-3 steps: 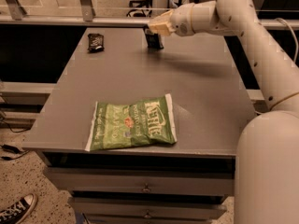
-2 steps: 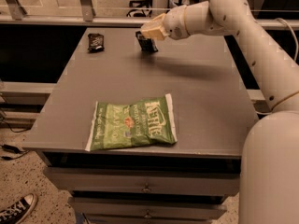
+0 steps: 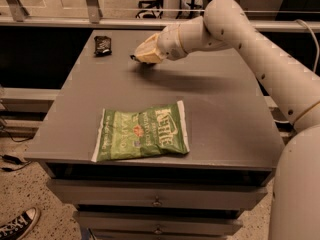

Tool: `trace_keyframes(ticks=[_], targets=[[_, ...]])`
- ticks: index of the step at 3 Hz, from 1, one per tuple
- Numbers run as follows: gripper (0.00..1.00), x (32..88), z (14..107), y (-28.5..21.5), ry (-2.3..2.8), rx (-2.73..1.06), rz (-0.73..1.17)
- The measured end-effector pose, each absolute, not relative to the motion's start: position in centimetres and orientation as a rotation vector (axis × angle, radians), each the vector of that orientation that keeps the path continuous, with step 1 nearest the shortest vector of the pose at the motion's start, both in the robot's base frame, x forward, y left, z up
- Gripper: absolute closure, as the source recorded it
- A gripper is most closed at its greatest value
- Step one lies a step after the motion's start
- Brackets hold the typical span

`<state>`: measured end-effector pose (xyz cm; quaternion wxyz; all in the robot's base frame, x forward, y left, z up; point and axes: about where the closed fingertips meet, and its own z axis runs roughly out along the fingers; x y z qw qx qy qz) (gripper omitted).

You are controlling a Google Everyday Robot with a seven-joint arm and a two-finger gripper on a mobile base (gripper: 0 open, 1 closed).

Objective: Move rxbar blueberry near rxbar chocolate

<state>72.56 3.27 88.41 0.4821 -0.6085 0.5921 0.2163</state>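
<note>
My gripper will release the rxbar blueberry on the grey table (image 3: 112, 61), at a spot just in front of the rxbar chocolate. The rxbar blueberry is low over the table's far middle.
The rxbar chocolate (image 3: 102, 45), a small black-brown wrapper, lies flat at the far left of the grey table (image 3: 220, 104). My gripper (image 3: 143, 57) hangs low over the far middle of the table, a short way right of that bar. It is shut on the rxbar blueberry (image 3: 135, 58). Only a dark sliver of that bar shows at the fingertips. The cream fingers (image 3: 149, 51) hide the rest of it.
A large green chip bag (image 3: 142, 132) lies flat near the table's front edge. My white arm (image 3: 240, 29) reaches in from the right across the far part of the table. A railing runs behind the table. Drawers sit below the front edge.
My gripper has moved left and down with the dark bar in it, from the far middle of the table toward the black-brown bar. The chip bag and the black-brown bar have not moved.
</note>
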Motion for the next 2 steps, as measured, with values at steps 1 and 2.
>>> trace_keyframes(ticks=[1, 2], targets=[[1.00, 72.0, 86.9, 5.0, 1.418, -1.546, 0.531], [1.00, 72.4, 85.7, 6.8, 1.383, -1.608, 0.519]])
